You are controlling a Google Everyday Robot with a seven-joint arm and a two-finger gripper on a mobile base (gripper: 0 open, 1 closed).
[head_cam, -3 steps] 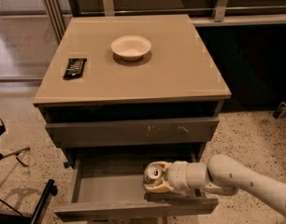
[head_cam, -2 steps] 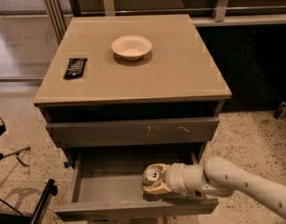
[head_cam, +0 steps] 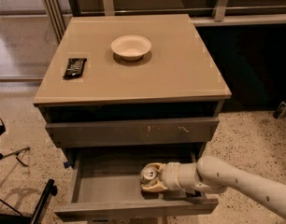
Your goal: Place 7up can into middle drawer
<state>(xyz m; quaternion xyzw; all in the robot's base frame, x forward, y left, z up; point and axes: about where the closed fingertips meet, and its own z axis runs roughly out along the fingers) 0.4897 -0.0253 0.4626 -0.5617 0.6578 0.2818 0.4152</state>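
The 7up can, now held above the drawer's bottom, will be lowered and let go by my gripper on the middle drawer's grey bottom (head_cam: 135, 180), about halfway between the drawer's sides.
The middle drawer (head_cam: 110, 183) stands pulled open below the cabinet, its grey floor showing. My gripper (head_cam: 152, 178) reaches in from the right, inside the drawer at its right half. It is shut on the 7up can (head_cam: 149, 173), whose silver top faces up. The can is low in the drawer, at or just above the floor; I cannot tell if it touches.
A white bowl (head_cam: 131, 46) and a dark snack packet (head_cam: 75, 67) lie on the tan cabinet top (head_cam: 180, 69). A shut grey drawer front with pale scratch marks (head_cam: 133, 130) is above the open drawer. Black stand legs (head_cam: 40, 204) are on the floor at left.
The gripper with the can has shifted slightly left and lower inside the drawer. Nothing else moved.
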